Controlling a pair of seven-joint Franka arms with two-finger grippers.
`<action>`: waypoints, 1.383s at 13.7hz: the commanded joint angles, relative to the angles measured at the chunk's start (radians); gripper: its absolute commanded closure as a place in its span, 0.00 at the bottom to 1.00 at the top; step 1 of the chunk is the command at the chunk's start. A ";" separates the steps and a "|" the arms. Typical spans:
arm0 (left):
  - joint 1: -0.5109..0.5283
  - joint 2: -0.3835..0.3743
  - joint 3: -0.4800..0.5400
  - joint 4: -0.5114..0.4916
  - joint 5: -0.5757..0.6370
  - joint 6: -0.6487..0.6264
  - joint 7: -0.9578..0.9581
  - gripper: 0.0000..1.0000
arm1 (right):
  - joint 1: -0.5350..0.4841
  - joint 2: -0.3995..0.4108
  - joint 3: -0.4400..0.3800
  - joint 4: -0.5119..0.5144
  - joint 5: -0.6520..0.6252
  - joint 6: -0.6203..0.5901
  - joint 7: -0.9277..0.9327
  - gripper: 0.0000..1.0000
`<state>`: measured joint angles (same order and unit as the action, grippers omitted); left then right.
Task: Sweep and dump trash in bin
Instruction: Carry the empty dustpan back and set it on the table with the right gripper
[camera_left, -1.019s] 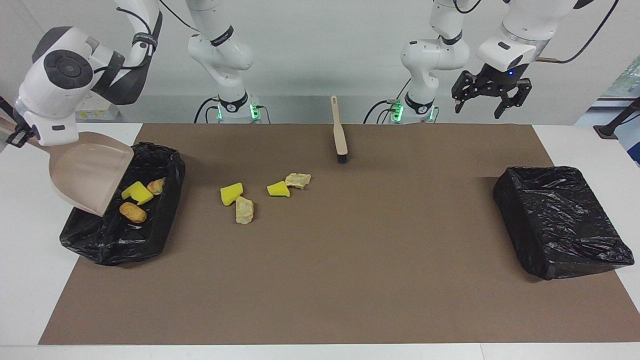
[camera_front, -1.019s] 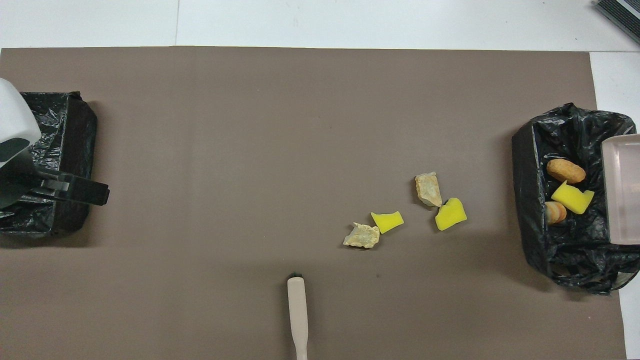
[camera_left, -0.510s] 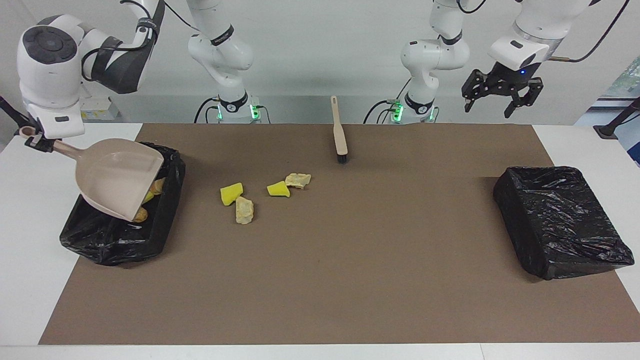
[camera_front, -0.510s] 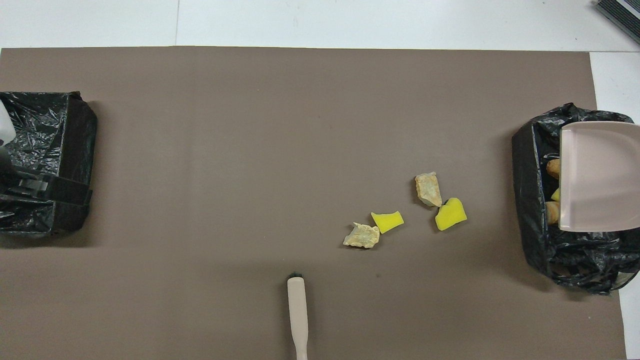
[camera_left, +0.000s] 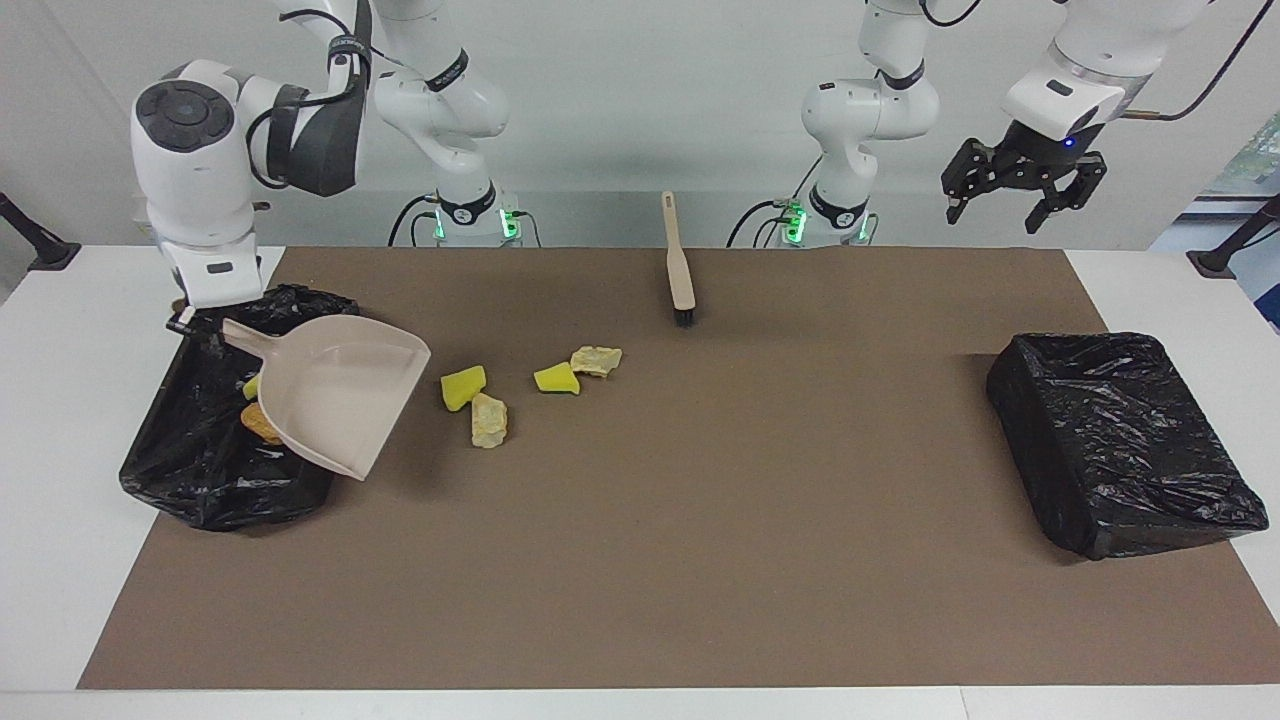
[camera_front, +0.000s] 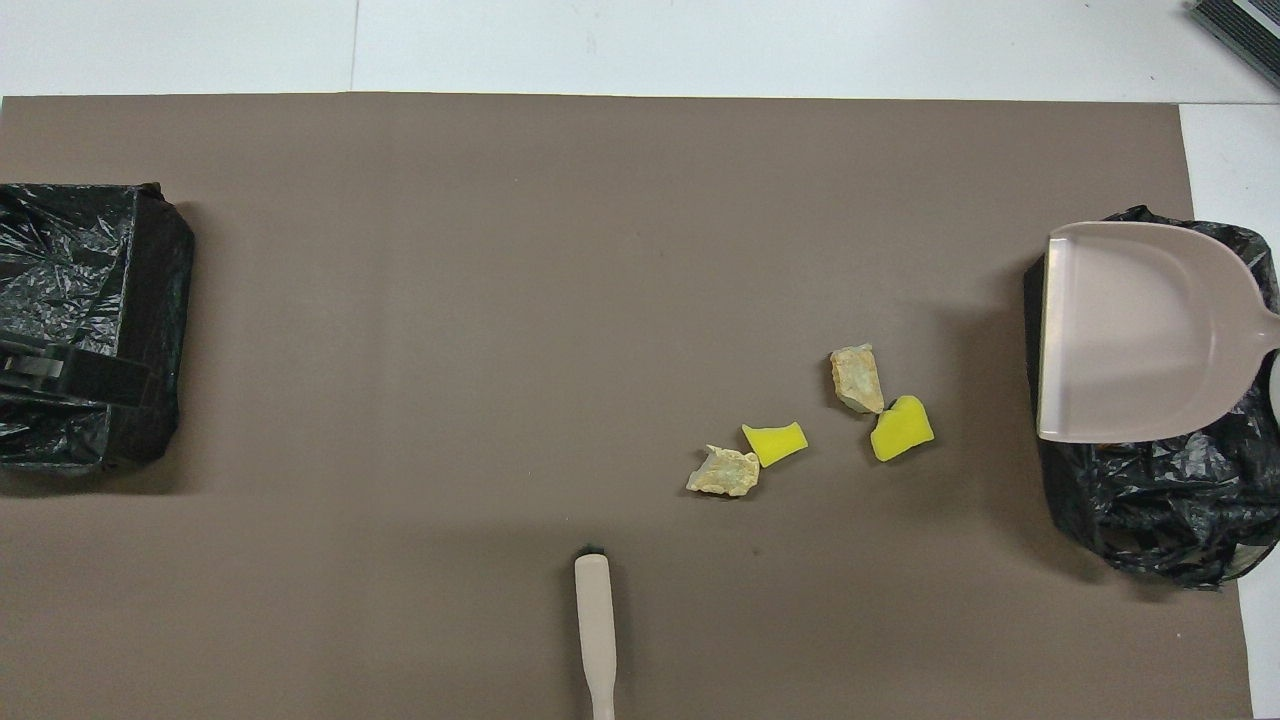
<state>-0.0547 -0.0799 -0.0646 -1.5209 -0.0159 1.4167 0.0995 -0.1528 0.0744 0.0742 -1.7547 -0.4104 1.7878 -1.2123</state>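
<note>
Next, I release the beige dustpan with my right gripper on the bare brown mat straight (camera_front: 593, 322) beyond the beige brush.
My right gripper (camera_left: 190, 322) is shut on the handle of the beige dustpan (camera_left: 335, 405), held in the air over the inner edge of the black-lined bin (camera_left: 200, 480) at the right arm's end. The pan (camera_front: 1130, 330) hides most of the bin's contents; a yellow scrap (camera_left: 250, 386) and a brown lump (camera_left: 262, 425) peek out. On the mat beside the bin lie two yellow sponge wedges (camera_left: 463, 386) (camera_left: 556, 378) and two beige chunks (camera_left: 489, 419) (camera_left: 596, 360). My left gripper (camera_left: 1025, 190) is open and empty, high in the air at the left arm's end.
A beige brush (camera_left: 680, 262) lies on the brown mat (camera_left: 700, 560) between the arm bases, nearer the robots than the scraps. A second black-lined bin (camera_left: 1120, 440) stands at the left arm's end.
My right arm carried the dustpan from deep over the bin toward the table's middle and levelled it; it now covers the trash in the bin. My left gripper drifted up and outward.
</note>
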 joint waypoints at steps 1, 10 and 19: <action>0.015 -0.012 -0.009 0.010 0.014 -0.024 0.009 0.00 | 0.074 0.001 -0.001 -0.043 0.077 -0.005 0.223 1.00; 0.015 -0.012 -0.009 0.010 0.014 -0.021 0.009 0.00 | 0.355 0.051 -0.001 -0.068 0.321 -0.015 0.989 1.00; 0.013 -0.011 -0.009 0.010 0.014 -0.019 0.009 0.00 | 0.653 0.201 -0.001 -0.043 0.433 0.152 1.655 1.00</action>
<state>-0.0547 -0.0868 -0.0644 -1.5209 -0.0159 1.4163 0.0995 0.4534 0.2337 0.0794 -1.8217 -0.0006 1.8989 0.3490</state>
